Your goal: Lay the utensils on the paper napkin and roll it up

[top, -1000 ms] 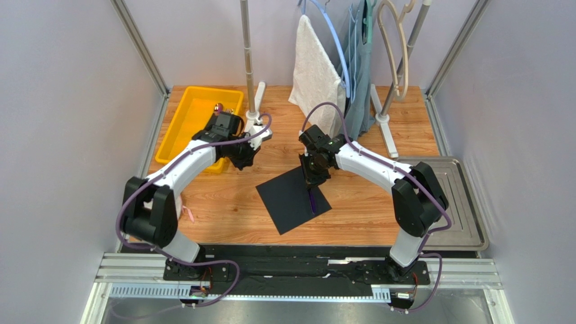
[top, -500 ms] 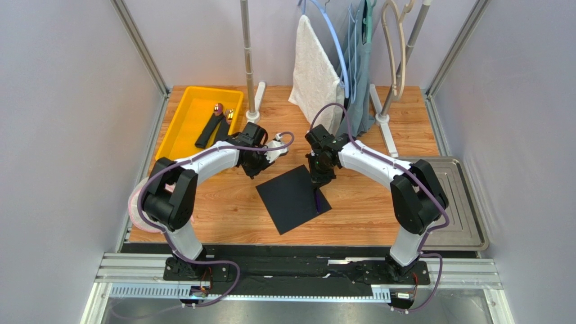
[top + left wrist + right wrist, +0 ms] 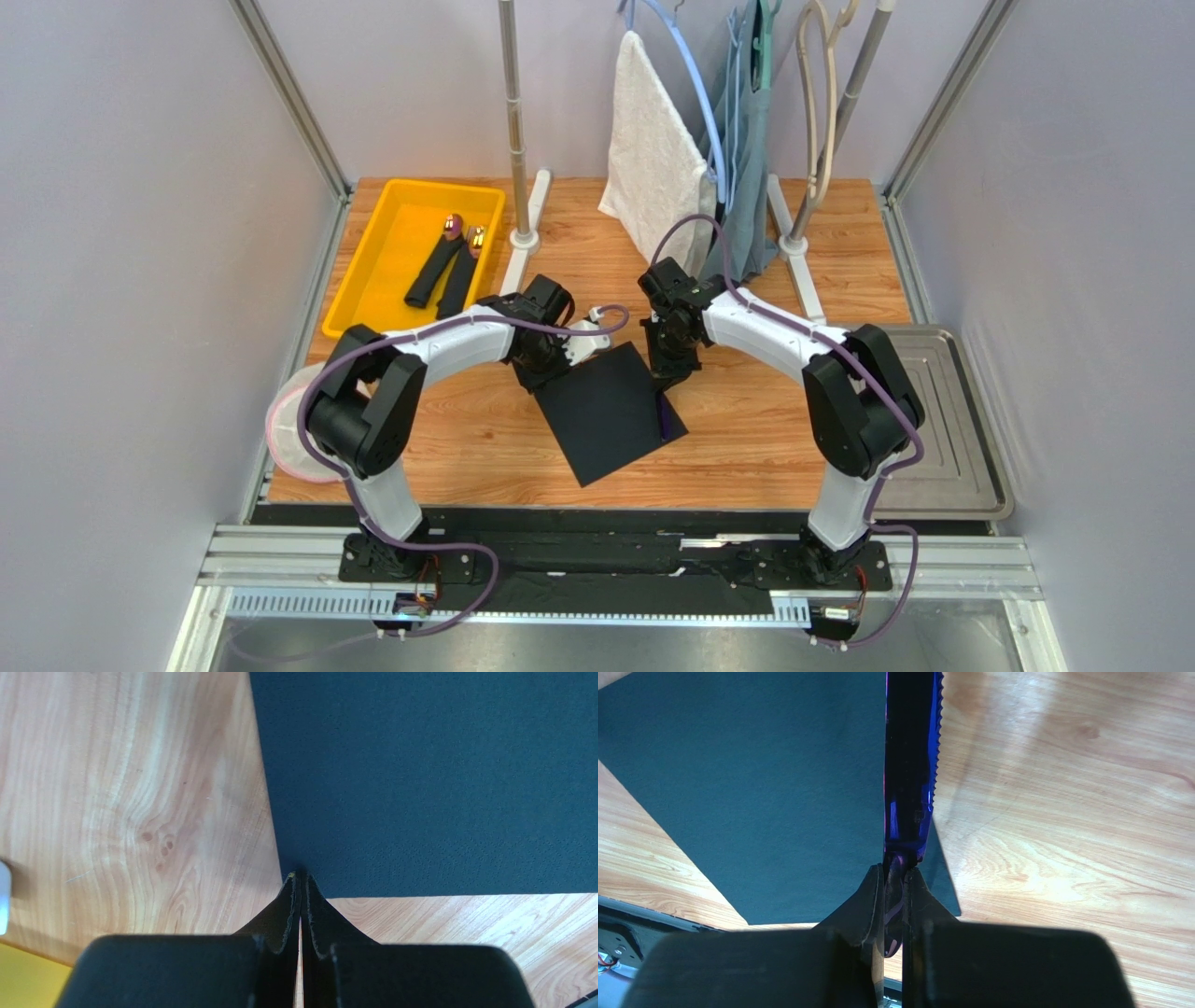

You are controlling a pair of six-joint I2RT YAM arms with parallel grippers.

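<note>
Next, my right gripper lets go of the blue serrated knife in the middle of the black paper napkin [image 3: 616,413] [image 3: 798,815].
The black paper napkin [image 3: 603,413] lies flat on the wooden table. My left gripper [image 3: 551,367] is shut, and its tips rest at the napkin's far-left corner, as the left wrist view [image 3: 302,876] shows over the dark sheet [image 3: 435,777]. I cannot tell whether the corner is pinched. My right gripper [image 3: 668,367] is shut on a blue serrated knife [image 3: 911,777]. The blade lies along the napkin's right edge [image 3: 773,791]. Two black napkin rolls [image 3: 438,276] with shiny utensil heads sticking out lie in the yellow bin [image 3: 386,231].
A rack at the back holds a white towel [image 3: 652,147] and a grey-blue garment [image 3: 744,140]. A pole base [image 3: 522,249] stands by the bin. A grey tray [image 3: 961,420] lies at the right edge, and a white round thing [image 3: 288,420] at the left edge.
My left arm has swung from the yellow bin over to the napkin's far-left corner. My right gripper has shifted slightly right with the knife still in it.
</note>
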